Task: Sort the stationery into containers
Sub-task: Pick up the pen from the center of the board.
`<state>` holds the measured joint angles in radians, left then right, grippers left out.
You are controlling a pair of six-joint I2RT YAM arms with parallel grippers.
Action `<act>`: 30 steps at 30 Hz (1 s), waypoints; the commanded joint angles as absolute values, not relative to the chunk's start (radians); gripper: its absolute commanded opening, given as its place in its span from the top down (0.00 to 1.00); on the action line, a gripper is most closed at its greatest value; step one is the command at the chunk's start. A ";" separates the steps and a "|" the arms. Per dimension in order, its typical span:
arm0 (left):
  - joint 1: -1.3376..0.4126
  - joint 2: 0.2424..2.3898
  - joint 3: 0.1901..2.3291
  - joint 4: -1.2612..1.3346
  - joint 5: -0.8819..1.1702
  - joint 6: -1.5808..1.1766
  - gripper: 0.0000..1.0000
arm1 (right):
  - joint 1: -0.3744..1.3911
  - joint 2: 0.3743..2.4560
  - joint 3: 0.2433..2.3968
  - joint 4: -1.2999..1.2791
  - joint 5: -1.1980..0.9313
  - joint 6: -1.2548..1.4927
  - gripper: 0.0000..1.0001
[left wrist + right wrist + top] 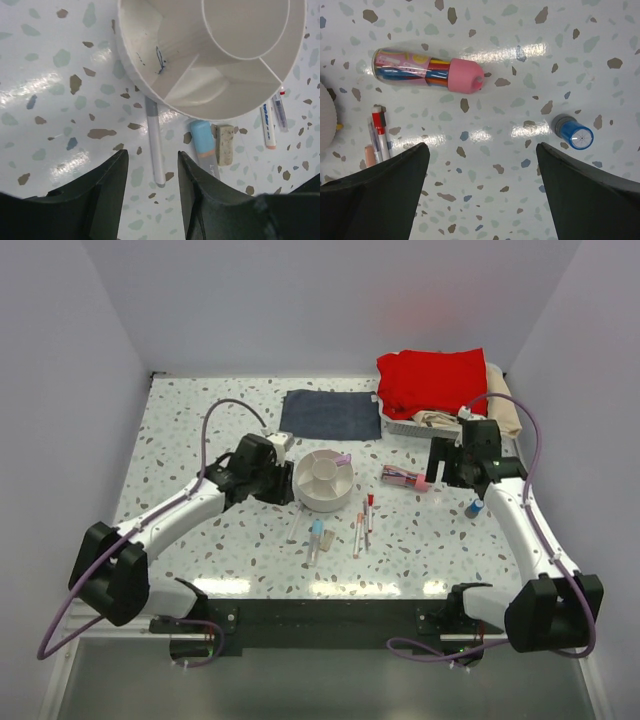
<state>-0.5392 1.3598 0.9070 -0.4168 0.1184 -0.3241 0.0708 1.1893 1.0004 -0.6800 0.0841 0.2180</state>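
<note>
My left gripper should close on the blue-capped marker next to the beige eraser, where the marker's cap meets its grey body [316, 534] [205, 151].
The round off-white divided bowl [323, 480] stands mid-table; its wall fills the top of the left wrist view [150, 75]. My left gripper [283, 492] is open and empty at the bowl's left side. Its tips [152, 172] straddle the end of a slim grey-white pen [155, 145]. Beside that lie a blue-capped marker [202, 145] and a beige eraser [225, 145]. Red-capped and pink pens [364, 520] lie in front of the bowl. My right gripper [438, 472] is open and empty above bare table [482, 160]. The pink-capped bundle [427, 70] lies just beyond it.
A small blue-topped round item [574, 132] stands by my right finger. A folded dark-blue cloth [331, 414] lies behind the bowl. A white basket with red and beige cloths [440, 390] sits at the back right. A small pink-purple item [343, 458] rests at the bowl's far rim.
</note>
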 commanded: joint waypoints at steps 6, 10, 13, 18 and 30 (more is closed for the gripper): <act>-0.693 1.405 0.834 -0.314 0.058 -0.400 0.45 | 0.067 1.252 1.048 -0.591 0.060 0.310 0.08; -0.722 1.445 0.844 -0.313 0.037 -0.413 0.43 | 0.066 1.255 1.049 -0.562 0.049 0.310 0.08; -0.744 1.469 0.847 -0.290 0.025 -0.422 0.45 | 0.066 1.253 1.039 -0.548 0.058 0.314 0.08; -0.765 1.505 0.862 -0.288 0.014 -0.429 0.50 | 0.066 1.246 1.025 -0.543 0.052 0.318 0.08; -0.831 1.569 0.882 -0.268 0.003 -0.442 0.51 | 0.067 1.241 0.985 -0.508 0.054 0.322 0.08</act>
